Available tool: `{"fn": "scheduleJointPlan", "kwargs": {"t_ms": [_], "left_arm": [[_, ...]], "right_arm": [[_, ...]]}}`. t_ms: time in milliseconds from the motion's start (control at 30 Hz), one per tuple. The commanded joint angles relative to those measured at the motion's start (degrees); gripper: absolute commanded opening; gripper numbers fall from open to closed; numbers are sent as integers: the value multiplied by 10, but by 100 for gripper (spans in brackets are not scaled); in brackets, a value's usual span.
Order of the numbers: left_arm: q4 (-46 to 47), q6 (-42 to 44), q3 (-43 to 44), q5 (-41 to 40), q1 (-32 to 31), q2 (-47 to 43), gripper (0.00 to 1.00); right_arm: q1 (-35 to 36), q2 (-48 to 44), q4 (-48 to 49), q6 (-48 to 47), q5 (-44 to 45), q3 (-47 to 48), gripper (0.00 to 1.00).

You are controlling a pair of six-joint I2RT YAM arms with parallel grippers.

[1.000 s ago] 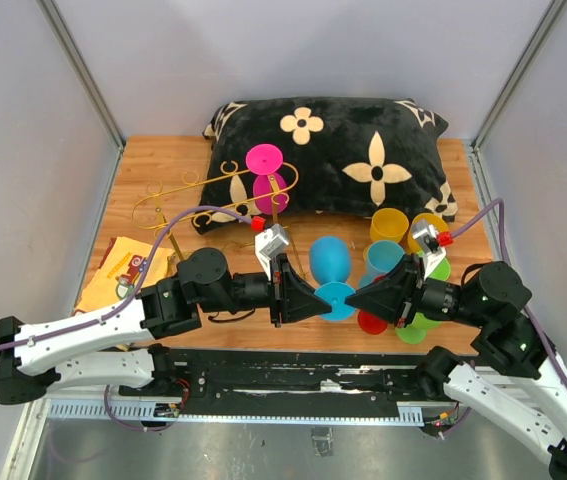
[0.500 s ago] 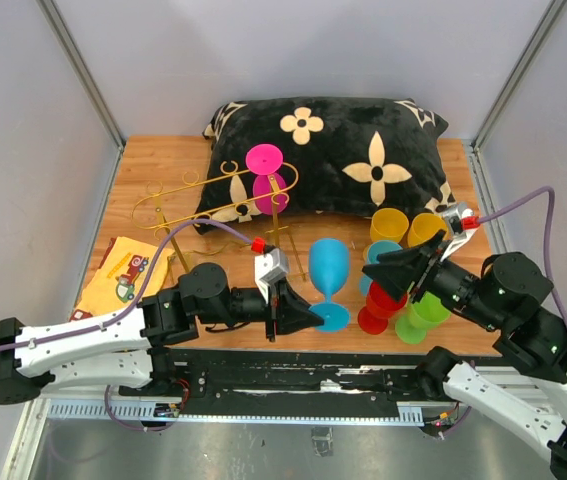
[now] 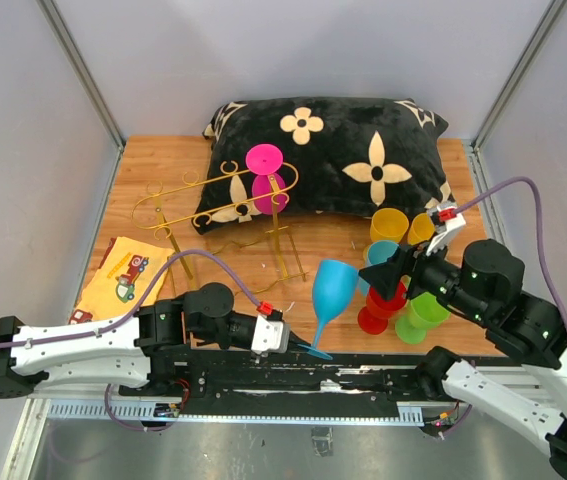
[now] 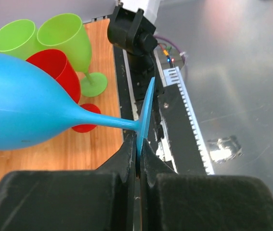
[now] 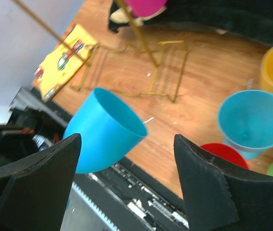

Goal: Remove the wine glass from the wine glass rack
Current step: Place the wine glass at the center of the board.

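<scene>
Next, my right gripper grips the rim of the blue wine glass's bowl (image 3: 356,272) (image 5: 143,134), at the side away from the red glass.
A blue wine glass (image 3: 333,285) leans tilted over the table's near edge, away from the wine glass rack. My left gripper (image 3: 291,342) is shut on the thin rim of its foot (image 4: 146,113), and the bowl (image 4: 20,106) points away from the fingers. My right gripper (image 3: 391,278) stands open above the cups with nothing in it; the blue bowl (image 5: 102,130) shows between its fingers (image 5: 54,168) but apart from them. The gold wire wine glass rack (image 3: 198,200) stands at the back left. A pink wine glass (image 3: 267,165) hangs upside down from the rack.
A black flowered pillow (image 3: 343,150) lies along the back. Yellow (image 3: 388,225), blue (image 3: 381,255), red (image 3: 373,300) and green (image 3: 423,310) glasses crowd the right under the right arm. A yellow booklet (image 3: 123,275) lies at the left, and the black base rail (image 3: 363,375) runs along the front.
My right gripper has opened, let go of the blue glass and drawn back to the right. My left gripper has shut on its foot and pulled toward the near edge, tilting the glass.
</scene>
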Motion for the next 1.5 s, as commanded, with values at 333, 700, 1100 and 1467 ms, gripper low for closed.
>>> {"fn": "scheduleJointPlan", "kwargs": {"t_ms": [333,700,1100,1467], "left_arm": [[-58,160,19,18,-3,-21,1],[-78,171,23,12,-3,-30,1],[-134,188,36,-64,-3,-38,0],[-115,175,25,-102,-2,-55,21]], "right_arm": [[6,78,-18,-42,-137,44,83],[-18,121,36,-37,-327,35,80],[-19,112,82,-30,-464,1,32],[-19,108,102,-33,-466,0,1]]}}
